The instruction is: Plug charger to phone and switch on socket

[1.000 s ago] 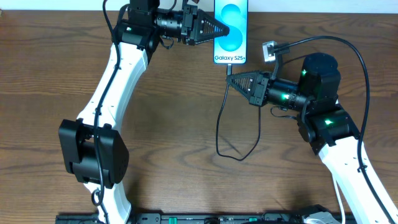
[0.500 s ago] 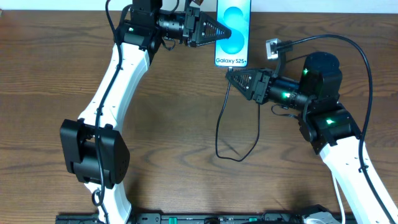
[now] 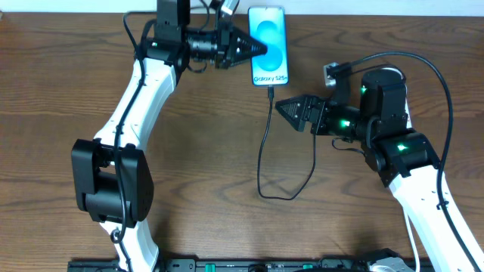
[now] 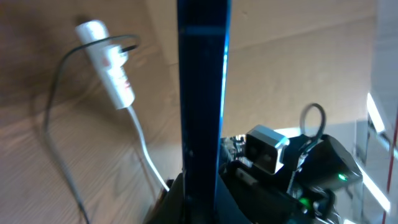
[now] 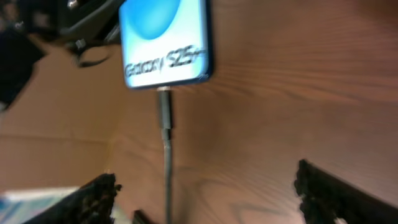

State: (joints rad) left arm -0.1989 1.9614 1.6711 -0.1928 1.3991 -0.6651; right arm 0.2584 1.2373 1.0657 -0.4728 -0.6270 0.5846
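Note:
Next, my left gripper will lower the phone and let go of it on the wooden table (image 3: pixel 265 129), to the left of the white power strip.
The phone (image 3: pixel 270 45) shows its blue "Galaxy S25" screen at the table's far edge, and my left gripper (image 3: pixel 253 49) is shut on its left side. In the left wrist view the phone (image 4: pixel 202 87) stands edge-on between the fingers of the left gripper (image 4: pixel 202 208). The charger (image 3: pixel 265 143) is a thin black cable; its plug tip (image 5: pixel 164 109) meets the bottom edge of the phone (image 5: pixel 165 43). My right gripper (image 3: pixel 281 106) is open just below and right of the plug. In the right wrist view the right gripper (image 5: pixel 205 199) holds nothing and the cable passes untouched between the jaws. The socket (image 4: pixel 111 68) lies to the right of the phone.
A white cord (image 4: pixel 146 155) runs from the socket toward the table's front edge, by the right arm. The charger cable loops on the wood (image 3: pixel 291 193) in front of the right arm. A small silver block (image 3: pixel 330 73) with a black lead sits behind the right gripper.
My right gripper has opened, let go of the charger plug and drawn back slightly. The left gripper has carried the phone a little to the left, with the plug still at its edge.

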